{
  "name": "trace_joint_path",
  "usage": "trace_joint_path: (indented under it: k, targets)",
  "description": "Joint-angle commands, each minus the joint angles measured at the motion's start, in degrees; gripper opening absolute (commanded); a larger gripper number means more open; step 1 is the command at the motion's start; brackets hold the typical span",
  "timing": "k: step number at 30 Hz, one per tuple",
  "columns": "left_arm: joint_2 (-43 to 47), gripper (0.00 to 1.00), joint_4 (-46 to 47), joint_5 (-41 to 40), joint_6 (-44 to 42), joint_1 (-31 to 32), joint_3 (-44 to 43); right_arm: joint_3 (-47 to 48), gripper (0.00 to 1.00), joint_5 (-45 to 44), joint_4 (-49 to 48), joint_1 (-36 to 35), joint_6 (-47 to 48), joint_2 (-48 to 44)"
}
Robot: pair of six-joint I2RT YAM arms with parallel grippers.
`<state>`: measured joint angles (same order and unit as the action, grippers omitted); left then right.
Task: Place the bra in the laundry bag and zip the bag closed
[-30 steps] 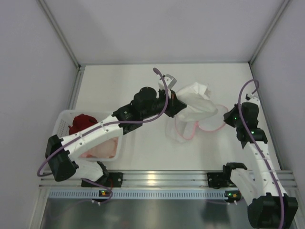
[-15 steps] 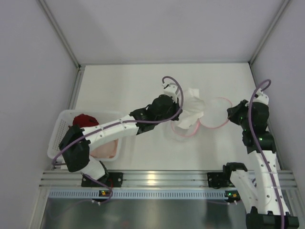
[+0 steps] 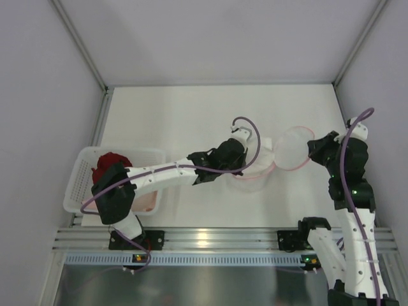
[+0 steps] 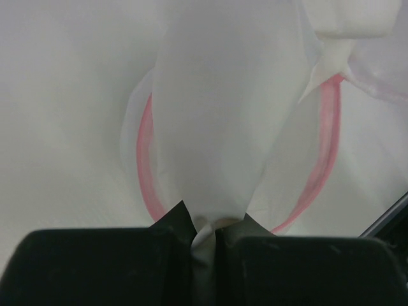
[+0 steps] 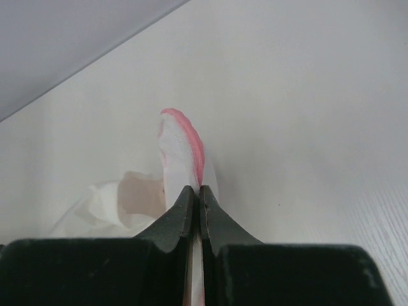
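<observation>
The whitish bra, now held low over the bag, will be let go by my left gripper inside the laundry bag's lower half (image 3: 257, 167) (image 4: 239, 146), within the bag's pink zip rim.
The laundry bag (image 3: 255, 180) lies open at mid-table, white mesh with a pink zip rim (image 4: 145, 159). My left gripper (image 3: 254, 155) is shut on the whitish bra (image 4: 223, 115) and holds it low over the bag's lower half. A bit of the bra (image 3: 266, 141) shows past the arm. My right gripper (image 3: 311, 150) is shut on the rim of the bag's other half (image 3: 292, 148) and holds it raised and open. In the right wrist view the pink rim (image 5: 189, 143) stands up from the closed fingers, with the bra (image 5: 108, 204) behind it.
A white perforated basket (image 3: 81, 171) stands at the left with a dark red bra (image 3: 108, 163) and a pale pink garment (image 3: 144, 201) in it. The left arm stretches across the table from the basket. Enclosure walls stand on both sides and at the back.
My left gripper has carried the bra right and down onto the bag's lower half. My right gripper has lifted the other half up and to the right, opening the bag wider.
</observation>
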<state>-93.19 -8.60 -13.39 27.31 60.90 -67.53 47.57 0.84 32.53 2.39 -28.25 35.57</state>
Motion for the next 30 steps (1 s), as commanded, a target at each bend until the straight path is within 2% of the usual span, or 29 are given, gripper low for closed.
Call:
trace_joint_path:
  k: [1, 6, 10, 13, 24, 28, 30]
  targets:
    - [-1.47, 0.00, -0.63, 3.89, -1.03, 0.36, -0.50, 2.88, 0.00, 0.57, -1.68, -0.11, -0.40, -2.08]
    - [-2.00, 0.00, -0.54, 7.93, -4.10, 0.88, 0.29, 0.95, 0.00, -1.90, -3.26, -0.11, -0.84, -4.19]
    - [-5.06, 0.00, -0.80, 10.48, -9.45, 3.07, -1.90, -0.28, 0.00, 2.57, -6.08, -0.11, -1.81, -4.20]
    - [-9.72, 0.00, -2.56, 11.63, -9.91, 4.40, -5.76, 0.15, 0.00, 4.25, -7.40, -0.11, -2.42, -4.89]
    - [-17.11, 0.00, -7.22, 11.45, -10.87, 5.01, -11.83, -0.46, 0.00, 2.67, -9.68, -0.11, -3.13, -13.60]
    - [-18.78, 0.00, -9.50, 7.16, -16.31, 7.73, -14.82, -1.86, 0.00, 2.50, -10.03, -0.11, -2.87, -15.53]
    - [-18.52, 0.00, -9.33, 7.84, -17.37, 9.32, -15.62, -2.04, 0.00, 2.50, -9.16, -0.11, -1.99, -15.88]
